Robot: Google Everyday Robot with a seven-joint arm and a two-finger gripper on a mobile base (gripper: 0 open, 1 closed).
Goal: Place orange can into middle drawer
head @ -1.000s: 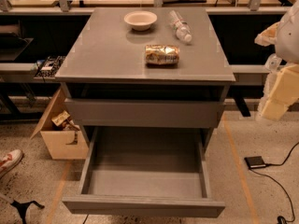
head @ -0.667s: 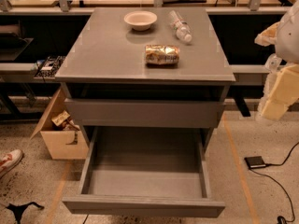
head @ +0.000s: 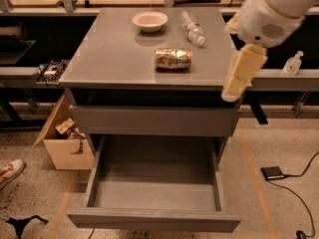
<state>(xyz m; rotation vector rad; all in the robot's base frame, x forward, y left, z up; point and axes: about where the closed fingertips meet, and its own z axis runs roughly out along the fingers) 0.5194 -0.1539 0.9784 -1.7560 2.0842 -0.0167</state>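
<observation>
The robot's gripper should next close around the middle of the orange can (head: 174, 59) that lies on top of the gray cabinet.
The orange can (head: 173, 58) lies on its side on the gray cabinet top (head: 114, 59), right of centre. The middle drawer (head: 154, 195) is pulled out wide below, and its tray holds nothing. My gripper (head: 234, 86) hangs from the white arm (head: 271, 9) at the cabinet's right edge. It is to the right of the can, a little nearer the front, and apart from it. It holds nothing that I can see.
A pale bowl (head: 150, 20) and a clear plastic bottle (head: 192, 28) sit at the back of the top. A shut gray drawer front (head: 154, 119) is above the open drawer. A cardboard box (head: 65, 146) stands at the left. A shoe (head: 10, 171) and a black device with a cable (head: 273, 173) lie on the floor.
My arm has swung left and up, from beside the cabinet to over its right edge, closer to the can. The can and the drawer have not moved.
</observation>
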